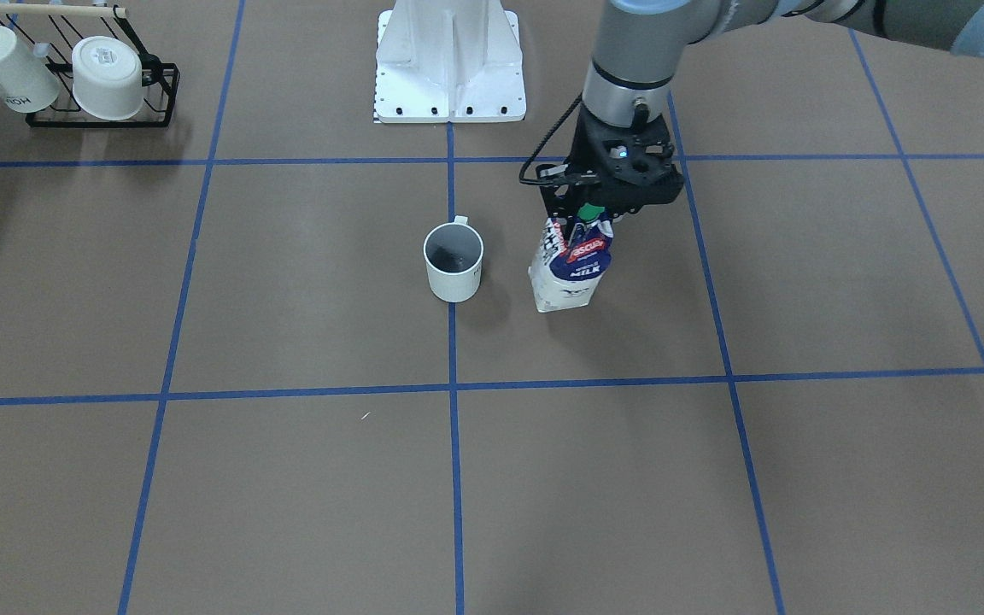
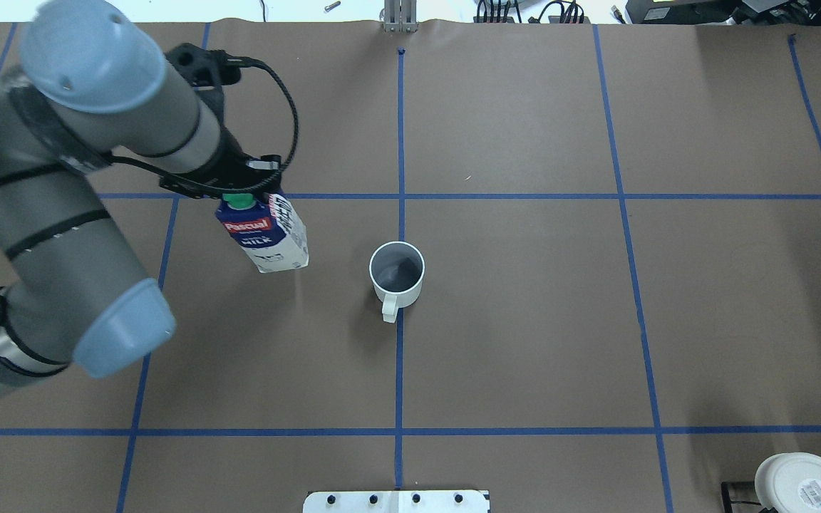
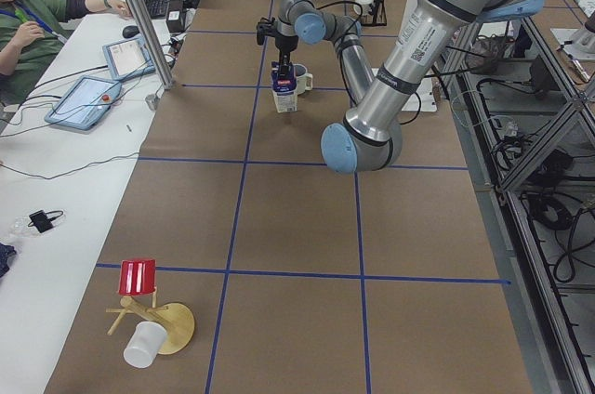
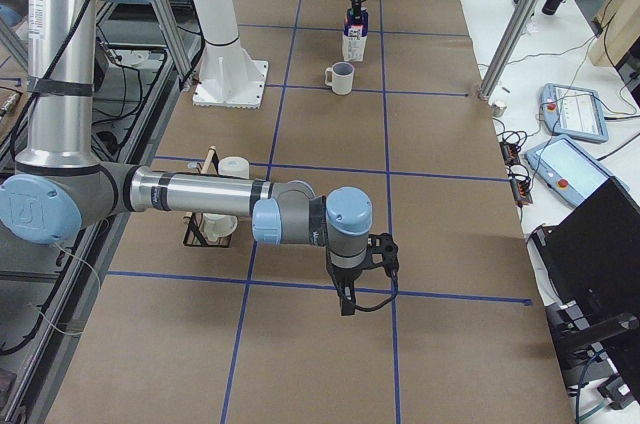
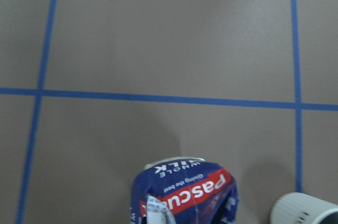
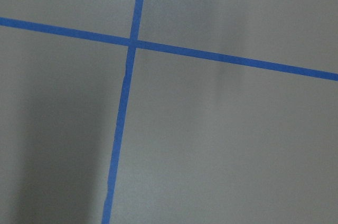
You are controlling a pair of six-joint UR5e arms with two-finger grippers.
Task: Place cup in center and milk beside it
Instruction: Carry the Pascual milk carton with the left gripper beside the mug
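My left gripper is to put the milk, now upright beside the cup, down on the brown table. It will let go of the milk snug [image 1: 517, 289] against the cup, just off the blue line.
The cup [image 1: 454, 265], a white mug with a grey inside, stands upright on the center [image 2: 453, 285] of the brown table, on a blue tape line; it also shows in the overhead view [image 2: 397, 274]. The milk [image 1: 573, 265], a blue-and-white carton with a green cap, is upright beside the cup, a small gap apart [image 2: 268, 235]. My left gripper [image 1: 594, 209] is shut on the carton's gable top. I cannot tell if its base touches the table. The left wrist view shows the carton [image 5: 185, 192] and the mug's rim [image 5: 303, 211]. My right gripper [image 4: 345, 304] hangs low over bare table far from both; I cannot tell its state.
A black wire rack [image 1: 159, 94] with two white cups stands partway along the table's back edge on my right. The white robot base [image 1: 449, 64] is behind the cup. A red cup [image 3: 138, 276] and a white cup [image 3: 142, 345] on a wooden stand sit at the far left end.
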